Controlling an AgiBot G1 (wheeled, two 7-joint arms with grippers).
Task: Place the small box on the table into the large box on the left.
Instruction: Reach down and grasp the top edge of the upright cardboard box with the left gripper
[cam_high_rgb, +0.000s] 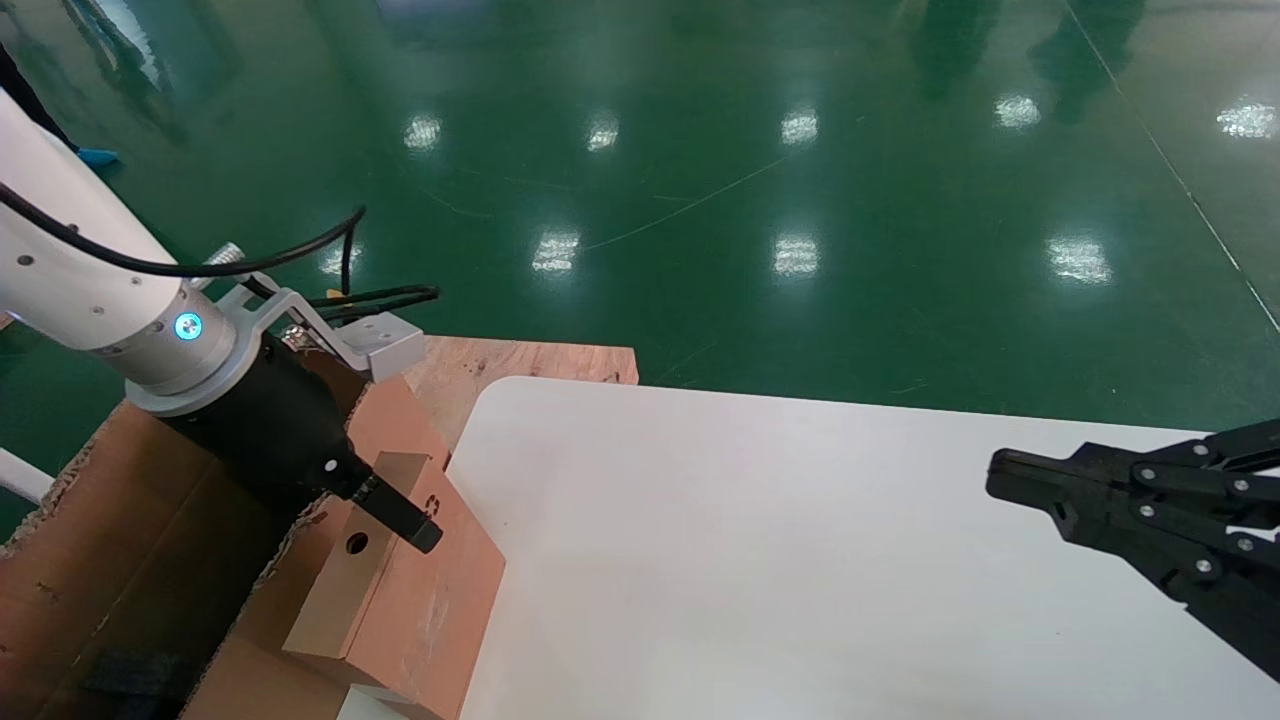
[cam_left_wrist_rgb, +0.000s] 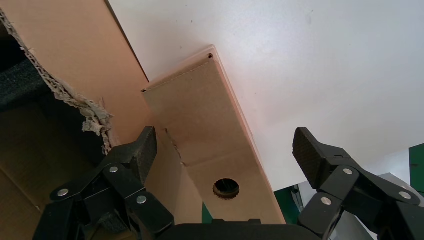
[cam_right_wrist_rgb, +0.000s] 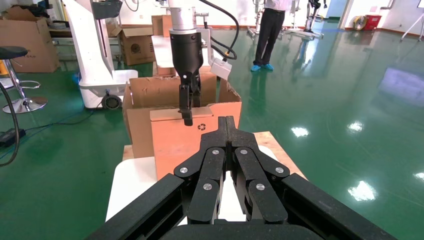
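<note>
Next, my left gripper closes on the small box across its narrow top side (cam_high_rgb: 348, 569) (cam_left_wrist_rgb: 216, 159), next to its round hole, squeezing its broad sides.
The small box (cam_high_rgb: 400, 590) stands on edge at the left rim of the white table (cam_high_rgb: 760, 560), against the large box's (cam_high_rgb: 110, 540) ragged wall. Its narrow top side with the round hole (cam_left_wrist_rgb: 226, 188) faces up, and the recycling mark (cam_right_wrist_rgb: 202, 127) shows on its broad side. My left gripper (cam_high_rgb: 405, 520) hangs right over that top side, open, with the fingers (cam_left_wrist_rgb: 309, 150) spread to either side of the small box (cam_left_wrist_rgb: 200, 125) and a gap left at each. Black foam (cam_left_wrist_rgb: 20, 82) lines the large box (cam_left_wrist_rgb: 75, 45). My right gripper (cam_high_rgb: 1000, 475) hovers shut over the table's right part.
A light wooden board (cam_high_rgb: 520, 362) lies behind the table's far left corner. Green shiny floor surrounds the table. In the right wrist view, more cartons (cam_right_wrist_rgb: 25, 35), a stool (cam_right_wrist_rgb: 15, 55) and a standing person (cam_right_wrist_rgb: 267, 32) are far behind the large box (cam_right_wrist_rgb: 150, 95).
</note>
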